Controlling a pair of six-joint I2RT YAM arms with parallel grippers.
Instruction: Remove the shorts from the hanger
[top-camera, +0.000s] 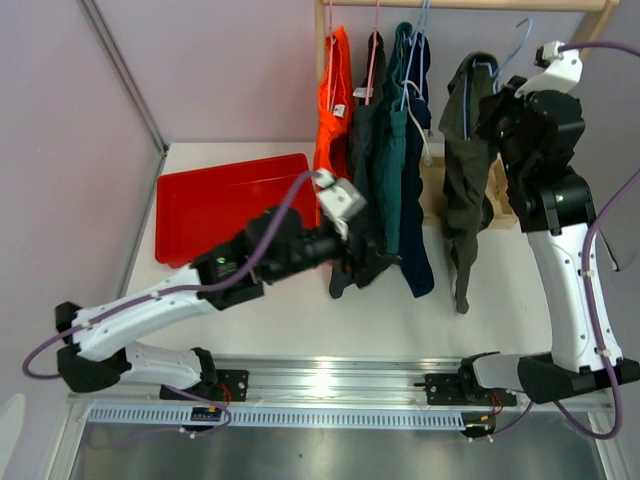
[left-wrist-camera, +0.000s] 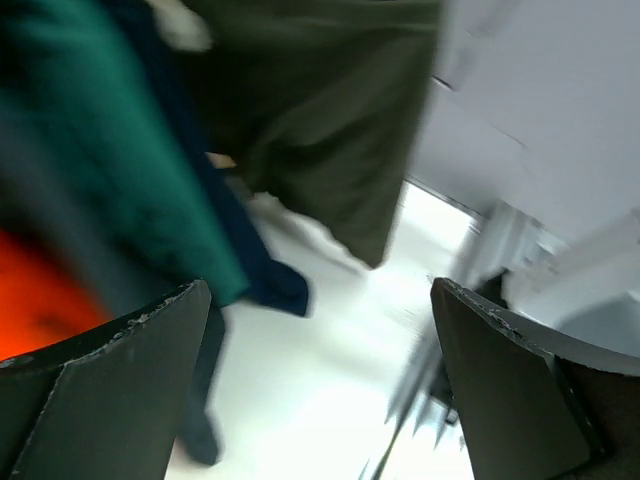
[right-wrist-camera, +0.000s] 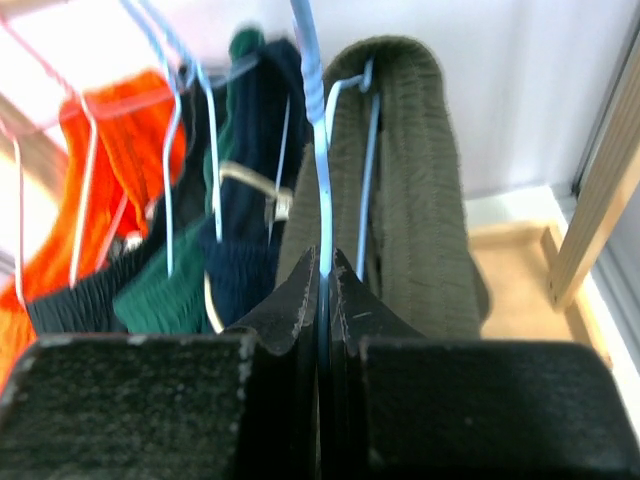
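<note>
The olive shorts' hanging lower part (top-camera: 462, 252) (left-wrist-camera: 345, 195) has a bottom corner. My left gripper goes just above that corner next and closes there.
Four shorts hang from a wooden rail: orange (top-camera: 332, 100), charcoal grey (top-camera: 365, 150), teal green (top-camera: 393, 170) and navy blue (top-camera: 418, 200); apart at the right, off the rail, are dark olive (top-camera: 463, 170) shorts. The olive shorts drape over a light blue wire hanger (right-wrist-camera: 318, 150). My right gripper (right-wrist-camera: 325, 262) is shut on that hanger's wire, just beside the olive shorts (right-wrist-camera: 410, 190). My left gripper (left-wrist-camera: 320, 370) is open and empty, low by the hems of the charcoal and teal shorts (left-wrist-camera: 90, 170), with the olive shorts (left-wrist-camera: 320, 120) further ahead. It shows in the top view (top-camera: 375, 262) too.
A red tray (top-camera: 225, 205) lies on the white table at the left. A wooden rack base (top-camera: 495, 205) stands behind the olive shorts. The arms' mounting rail (top-camera: 330, 385) runs along the near edge. A pink wall rises behind.
</note>
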